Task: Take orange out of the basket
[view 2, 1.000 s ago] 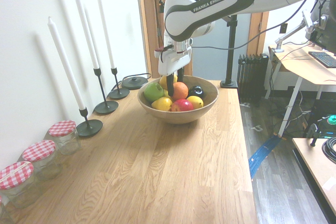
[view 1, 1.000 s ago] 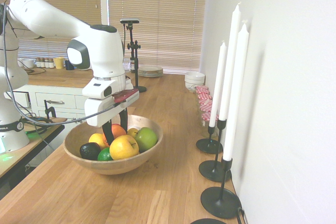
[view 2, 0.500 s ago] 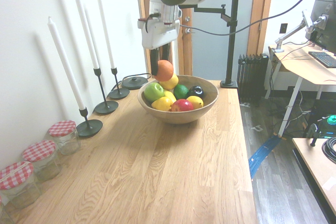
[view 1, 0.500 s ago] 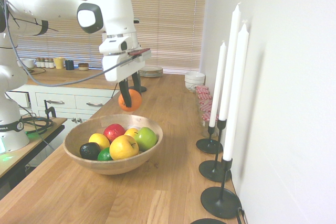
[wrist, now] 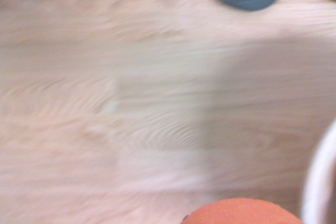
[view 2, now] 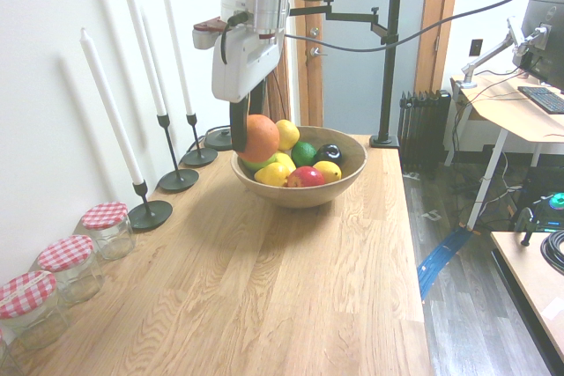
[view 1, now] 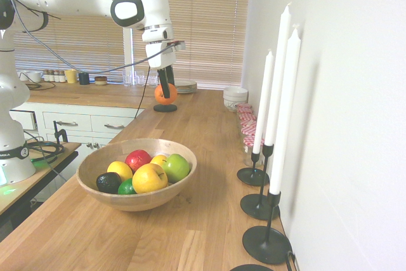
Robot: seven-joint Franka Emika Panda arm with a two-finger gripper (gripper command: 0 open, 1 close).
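Note:
The orange in my gripper will be released onto the bare wooden countertop [view 1: 163,134], where it will sit close behind the far rim of the basket.
The orange [view 1: 165,94] hangs in the air above the wooden countertop, outside the basket and clear of its rim, with my gripper [view 1: 166,88] shut on it. In the second exterior view the orange [view 2: 261,137] shows in front of the basket's left rim, and a dark finger [view 2: 237,127] clasps its side. The basket [view 1: 137,200], a wide tan wooden bowl, stands on the counter and holds several other fruits. The wrist view shows the top of the orange [wrist: 242,212] over blurred bare wood.
In the basket [view 2: 304,196] lie a yellow apple [view 1: 150,178], a green apple [view 1: 176,167], a red apple [view 1: 137,159] and smaller fruits. Three white candles [view 1: 277,99] in black holders line the wall, with red-lidded jars [view 2: 106,228] beside them. White bowls [view 1: 235,96] stand at the counter's far end.
The gripper has lifted the orange up out of the basket and carried it along the counter, away from the first camera and toward the second. The other fruits stay in place.

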